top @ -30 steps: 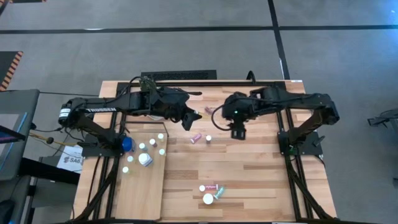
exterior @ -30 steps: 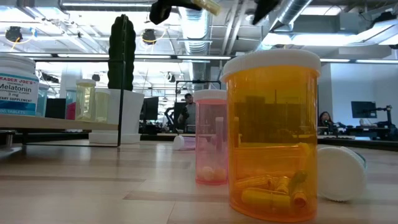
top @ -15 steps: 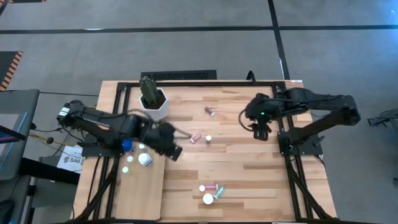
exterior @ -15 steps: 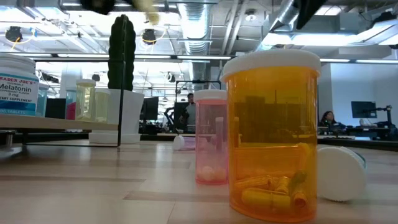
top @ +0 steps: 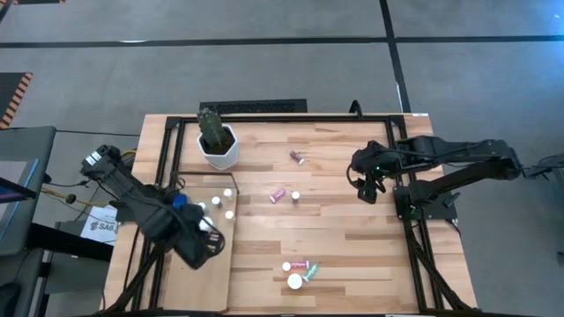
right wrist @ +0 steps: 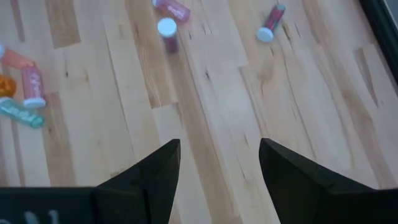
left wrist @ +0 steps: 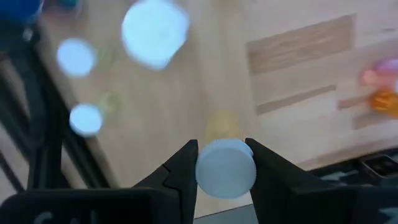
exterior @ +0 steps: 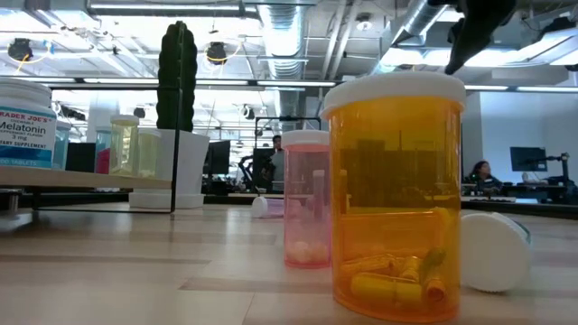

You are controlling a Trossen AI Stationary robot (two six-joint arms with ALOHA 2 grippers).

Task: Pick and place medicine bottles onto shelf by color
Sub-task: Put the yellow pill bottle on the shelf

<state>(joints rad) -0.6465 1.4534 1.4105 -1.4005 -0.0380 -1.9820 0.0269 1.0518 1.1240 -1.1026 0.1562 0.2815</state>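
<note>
My left gripper is to let go of the small bottle on the pale shelf [top: 207, 242] [left wrist: 166, 101], in front of the large white-lidded bottle. The small bottle now hangs over that shelf.
My left gripper [top: 201, 248] hangs over the pale shelf [top: 198, 282] at the table's left, shut on a small bottle with a white cap [left wrist: 225, 168] and a pale yellowish body. Several white-capped bottles [top: 216, 201] and a blue one [top: 179, 204] stand on the shelf's far part. Pink bottles [top: 278, 195] lie mid-table, and a pink, a teal and an amber bottle [exterior: 397, 194] cluster near the front edge [top: 300, 269]. My right gripper [top: 366, 189] hovers open and empty near the table's right side, with bare wood between its fingers [right wrist: 217, 168]. My left gripper pinches the bottle between its two fingers at the sides of the white cap [left wrist: 204, 173]. The fingers come from above, pointing down. The bottle stands upright in the hold, cap toward the wrist, body reaching down past the fingertips, lifted clear above the shelf.
A white hexagonal pot with a cactus [top: 218, 150] stands at the far left, behind the shelf. A large white-lidded bottle [top: 205, 226] stands on the shelf next to my left gripper. Bare tabletop [top: 352, 238] lies between the mid-table bottles and the right arm's stand.
My left gripper has swung from the table's far middle toward the left and near edges, sinking a little and turning to point down, with the bottle still in its hold. My right gripper has drawn back toward the table's right edge, staying open.
</note>
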